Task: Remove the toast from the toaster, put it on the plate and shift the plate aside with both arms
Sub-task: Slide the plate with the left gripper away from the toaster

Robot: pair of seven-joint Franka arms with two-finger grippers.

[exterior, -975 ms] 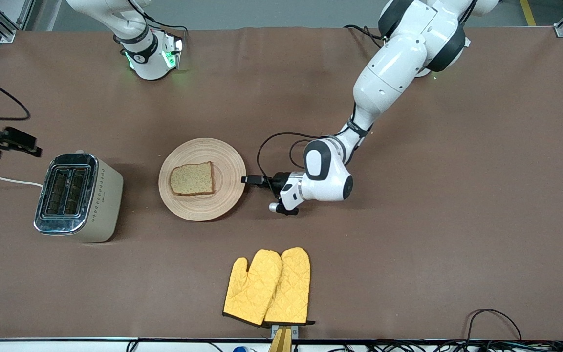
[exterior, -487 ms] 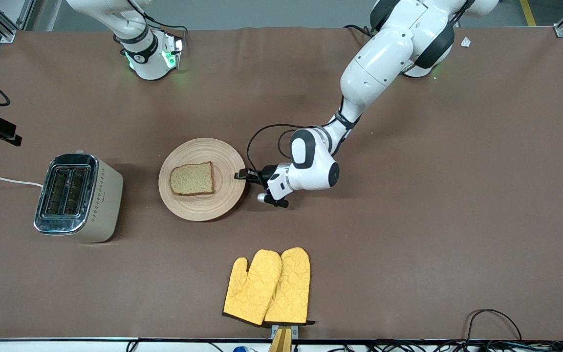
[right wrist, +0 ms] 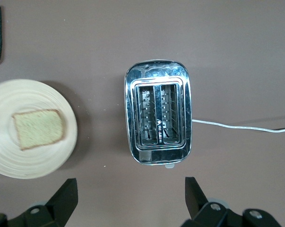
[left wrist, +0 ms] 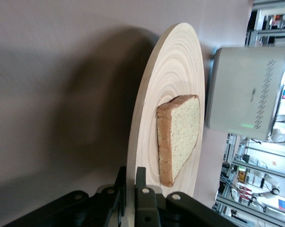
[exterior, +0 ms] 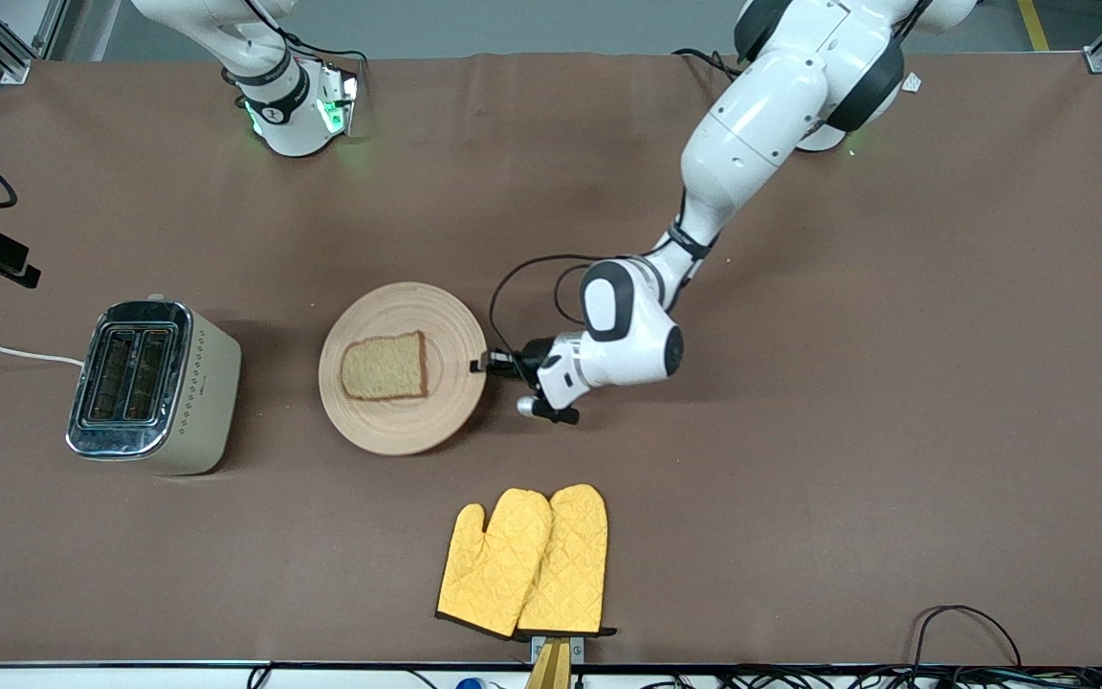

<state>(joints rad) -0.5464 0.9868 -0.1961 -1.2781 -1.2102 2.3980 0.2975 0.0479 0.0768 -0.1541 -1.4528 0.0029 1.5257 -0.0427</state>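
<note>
My left gripper needs to release the plate on the bare table (exterior: 806,406) past the oven mitts, away from the toaster.
The round pale wooden plate (exterior: 401,435) is in the middle of the table with the toast (exterior: 385,366) lying flat on it. My left gripper (exterior: 486,365) is shut on the plate's rim at the side toward the left arm's end. In the left wrist view the fingers (left wrist: 141,176) clamp the rim of the plate (left wrist: 175,71), one above and one below, with the toast (left wrist: 180,132) just past them. My right gripper (right wrist: 130,189) is open and empty, high over the table beside the toaster (right wrist: 158,118). It also sees the plate (right wrist: 38,163) and the toast (right wrist: 38,128).
The toaster (exterior: 154,383) stands toward the right arm's end, both slots empty, and its white cord (exterior: 6,351) runs off the table. A pair of yellow oven mitts (exterior: 524,560) lies nearer the front camera than the plate.
My left gripper reached the plate's rim and shut on it. The plate with the toast shifted slightly toward the front camera and the left arm's end. The right gripper rose a little.
</note>
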